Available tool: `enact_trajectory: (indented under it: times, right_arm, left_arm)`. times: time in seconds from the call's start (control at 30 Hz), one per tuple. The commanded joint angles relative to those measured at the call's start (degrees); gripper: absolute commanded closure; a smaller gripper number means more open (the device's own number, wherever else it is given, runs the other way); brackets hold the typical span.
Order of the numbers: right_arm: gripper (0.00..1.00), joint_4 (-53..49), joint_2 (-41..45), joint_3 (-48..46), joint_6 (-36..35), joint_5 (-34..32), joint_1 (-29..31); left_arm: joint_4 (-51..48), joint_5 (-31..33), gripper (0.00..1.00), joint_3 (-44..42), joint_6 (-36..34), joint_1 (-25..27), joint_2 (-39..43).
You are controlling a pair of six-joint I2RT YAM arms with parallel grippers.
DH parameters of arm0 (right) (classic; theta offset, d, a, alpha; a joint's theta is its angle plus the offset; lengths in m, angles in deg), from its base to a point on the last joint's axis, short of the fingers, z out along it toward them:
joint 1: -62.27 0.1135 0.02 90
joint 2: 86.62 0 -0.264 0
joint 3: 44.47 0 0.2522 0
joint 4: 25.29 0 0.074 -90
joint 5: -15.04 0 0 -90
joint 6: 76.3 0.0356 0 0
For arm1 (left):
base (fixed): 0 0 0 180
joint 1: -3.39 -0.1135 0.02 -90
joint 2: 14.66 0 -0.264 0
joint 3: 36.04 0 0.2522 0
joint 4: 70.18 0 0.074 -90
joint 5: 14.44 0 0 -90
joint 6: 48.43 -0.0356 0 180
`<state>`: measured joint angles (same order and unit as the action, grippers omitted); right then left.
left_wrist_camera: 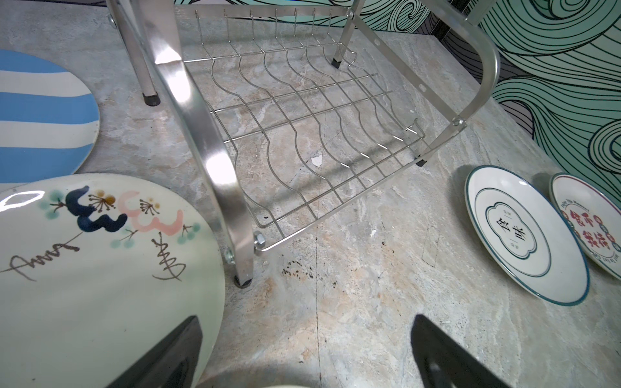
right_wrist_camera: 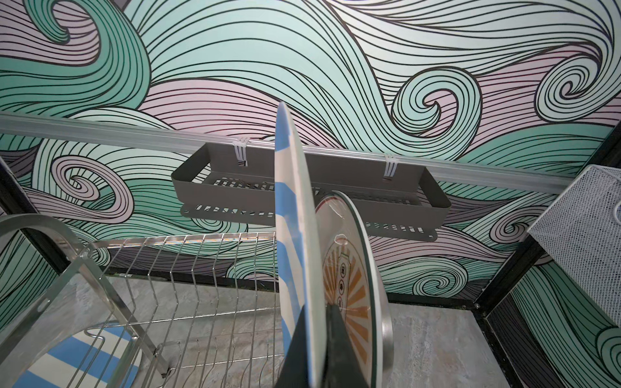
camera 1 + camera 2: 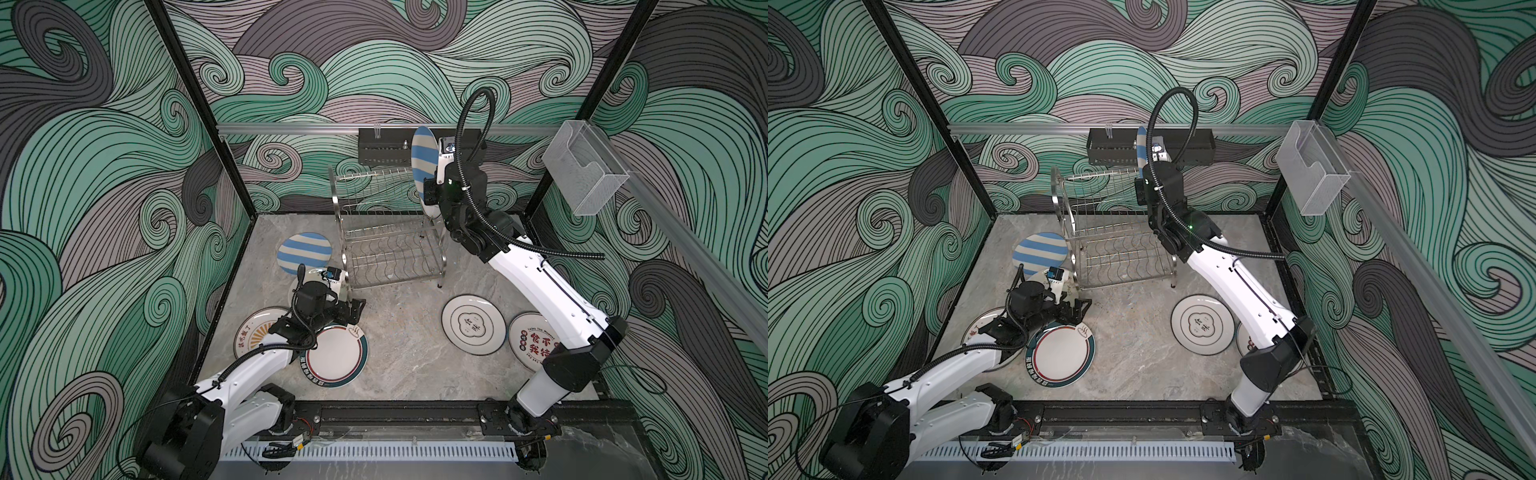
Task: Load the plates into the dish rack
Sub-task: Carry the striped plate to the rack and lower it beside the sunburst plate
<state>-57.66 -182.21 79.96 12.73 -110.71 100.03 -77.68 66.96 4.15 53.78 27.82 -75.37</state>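
Next, I let go of the blue-and-white striped plate with my right gripper in the upper shelf slot (image 3: pixel 424 217) next to the orange sunburst plate.
My right gripper (image 2: pixel 316 312) is shut on the lower rim of a blue-and-white striped plate (image 3: pixel 424 158), holding it upright above the right end of the dish rack (image 3: pixel 390 232) upper shelf. An orange sunburst plate (image 2: pixel 353 268) stands upright close beside it, at the rack's end. My left gripper (image 1: pixel 305 352) is open and empty, low over the table by the rack's front left leg, one finger over a pale plate (image 1: pixel 100 268) painted with flowers. Flat on the table lie another striped plate (image 3: pixel 304 252), a teal-rimmed plate (image 3: pixel 336 355) and two plates with Chinese characters (image 3: pixel 473 325) (image 3: pixel 534 340).
A black perforated tray (image 3: pixel 419 145) hangs on the back rail just behind the held plate. A white mesh basket (image 3: pixel 586 170) is fixed to the right rail. Another sunburst plate (image 3: pixel 257 332) lies partly under my left arm. Walls close in the table on three sides.
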Motion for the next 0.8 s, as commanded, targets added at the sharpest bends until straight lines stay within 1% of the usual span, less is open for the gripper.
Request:
enact_trajectory:
  times: [0.0, 0.17, 0.77]
  right_arm:
    - [1.00, 2.9, 0.1, 1.6, 1.9, -0.1, -0.8]
    - [1.00, 2.1, -0.2, 0.3, 4.9, 2.5, -2.1]
    - [1.00, 2.4, -3.3, -0.1, 5.0, 1.9, -2.6]
  left_arm:
    - [1.0, -0.2, 0.01, 0.3, -0.8, -0.4, -0.8]
    - [1.1, -0.3, 0.01, 0.4, -0.6, -0.4, -1.3]
    - [1.3, 0.0, 0.01, 0.5, -0.8, -0.4, -2.3]
